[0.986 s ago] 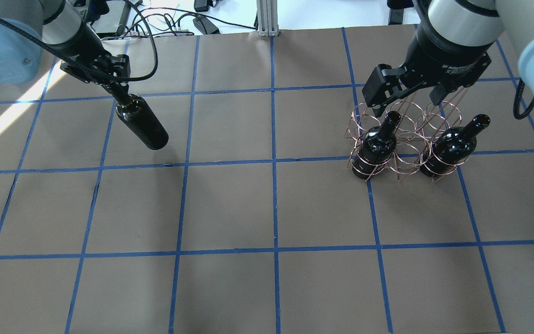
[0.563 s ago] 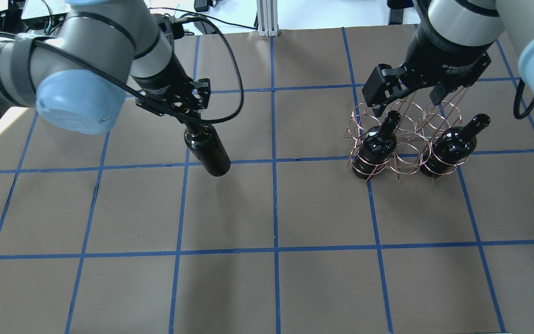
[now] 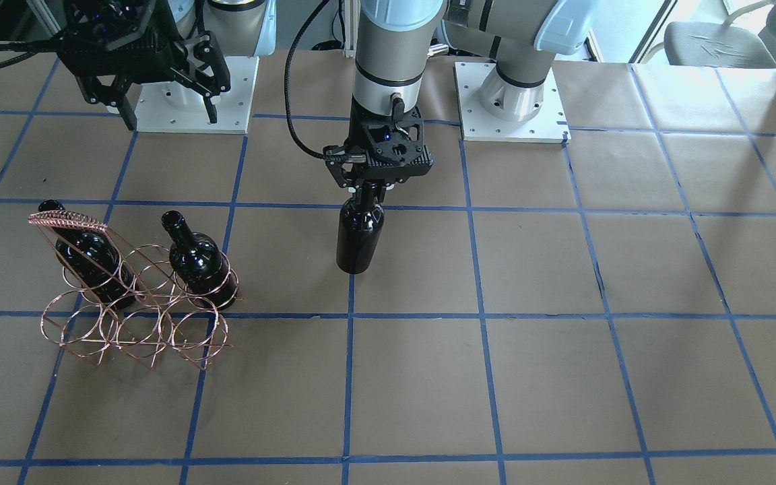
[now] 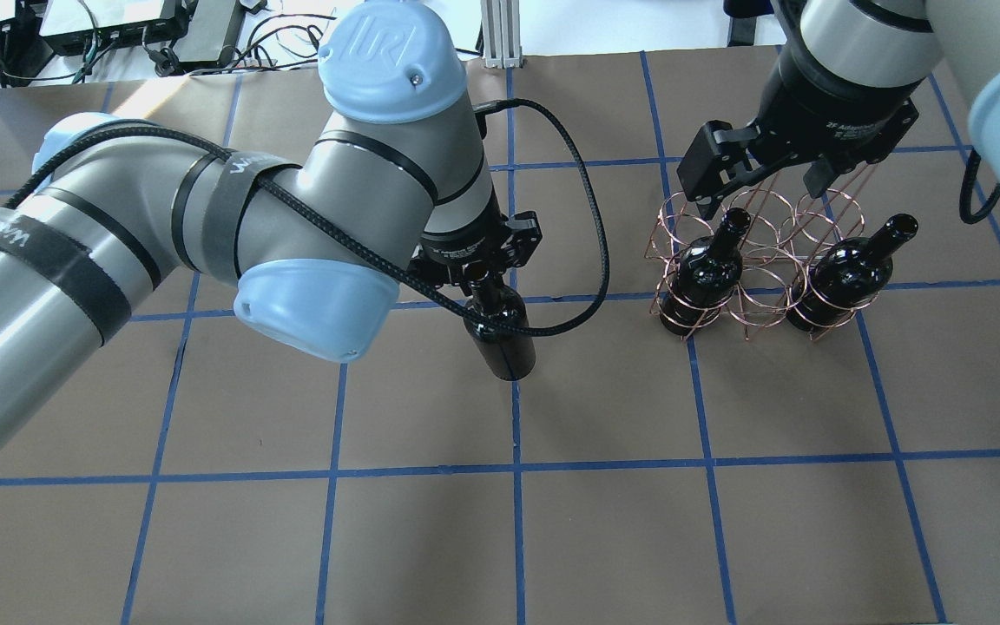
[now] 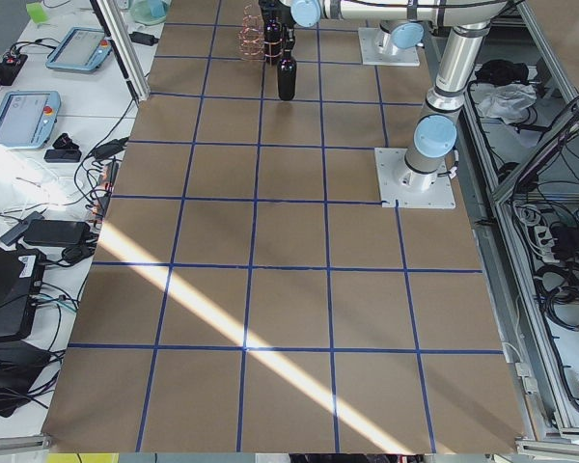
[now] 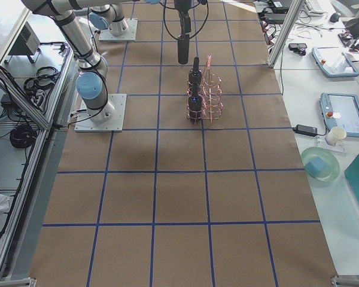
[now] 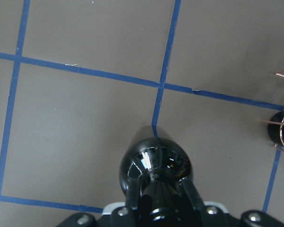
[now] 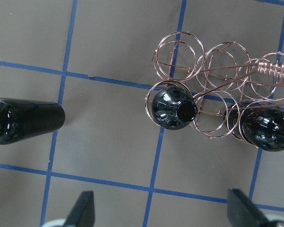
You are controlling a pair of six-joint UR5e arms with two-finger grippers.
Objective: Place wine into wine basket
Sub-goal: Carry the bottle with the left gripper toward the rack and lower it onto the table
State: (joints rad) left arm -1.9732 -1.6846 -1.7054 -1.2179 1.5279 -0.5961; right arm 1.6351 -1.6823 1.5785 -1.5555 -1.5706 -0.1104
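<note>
Next, my left gripper lets go of the wine bottle on the table (image 3: pixel 372 284) (image 7: pixel 133 114) beside the blue line crossing closest to it.
My left gripper (image 4: pixel 480 279) is shut on the neck of a near-black wine bottle (image 4: pixel 502 337), which hangs upright over the table's middle, well left of the basket. The bottle also shows in the front view (image 3: pixel 360 237) and the left wrist view (image 7: pixel 155 163). The copper wire wine basket (image 4: pixel 753 299) stands at the right, with two identical bottles (image 4: pixel 708 271) (image 4: pixel 843 276) in the end rings of its row nearer the robot. The ring between them and the other row are empty. My right gripper (image 4: pixel 765 187) is open and empty above the basket's far side.
The basket's tall slanted handle (image 3: pixel 66 219) rises over one bottle. White arm base plates (image 3: pixel 192 94) (image 3: pixel 512 101) sit at the robot's edge of the table. The left arm's black cable (image 4: pixel 591 234) loops beside the held bottle. Benches with tablets (image 6: pixel 341 113) flank the table.
My left arm has carried the bottle from the table's far left to its middle, toward the basket. The right arm and the basket have not moved.
</note>
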